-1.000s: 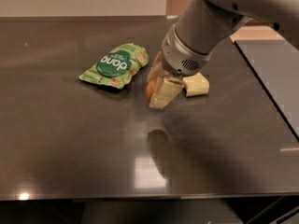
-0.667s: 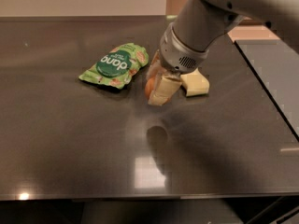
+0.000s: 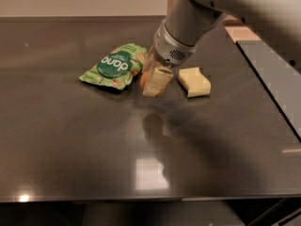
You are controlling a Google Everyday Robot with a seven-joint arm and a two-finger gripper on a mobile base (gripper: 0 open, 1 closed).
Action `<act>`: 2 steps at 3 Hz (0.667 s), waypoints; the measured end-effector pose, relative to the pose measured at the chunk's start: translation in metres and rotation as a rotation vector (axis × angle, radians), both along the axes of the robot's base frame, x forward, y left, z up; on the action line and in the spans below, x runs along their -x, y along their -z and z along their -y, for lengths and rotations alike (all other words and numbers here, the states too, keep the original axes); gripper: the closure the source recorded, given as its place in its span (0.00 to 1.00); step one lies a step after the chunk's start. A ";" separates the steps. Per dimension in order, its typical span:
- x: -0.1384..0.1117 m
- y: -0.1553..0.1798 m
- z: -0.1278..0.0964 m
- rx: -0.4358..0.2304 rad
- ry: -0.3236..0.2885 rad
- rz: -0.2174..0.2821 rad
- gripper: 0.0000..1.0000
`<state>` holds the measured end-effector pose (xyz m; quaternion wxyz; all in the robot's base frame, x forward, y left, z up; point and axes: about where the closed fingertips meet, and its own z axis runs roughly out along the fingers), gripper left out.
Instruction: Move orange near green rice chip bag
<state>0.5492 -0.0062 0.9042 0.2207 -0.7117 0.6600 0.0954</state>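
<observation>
Next, my gripper lets go of the orange on the dark table point(image 3: 138, 85), against the near edge of the green rice chip bag.
The green rice chip bag point(image 3: 114, 65) lies on the dark table point(image 3: 70, 140), left of centre at the back. The orange point(image 3: 144, 81) sits just right of the bag, mostly hidden between my gripper's pale fingers point(image 3: 157, 81). My gripper point(image 3: 151, 84) comes down from the upper right and is closed around the orange, held in the air above the tabletop and close to the bag's right edge.
A pale yellow wavy-edged block point(image 3: 194, 81) lies on the table just right of my gripper. The table's right edge point(image 3: 268, 93) runs diagonally, with a lighter counter beyond it. My arm point(image 3: 197, 18) fills the upper right.
My gripper has moved left with the orange, away from the yellow block and closer to the bag.
</observation>
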 end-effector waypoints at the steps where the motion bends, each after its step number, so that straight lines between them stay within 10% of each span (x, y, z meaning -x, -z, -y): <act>1: -0.018 0.006 -0.013 -0.014 -0.004 -0.009 1.00; 2: -0.032 0.015 -0.028 -0.019 -0.010 -0.024 1.00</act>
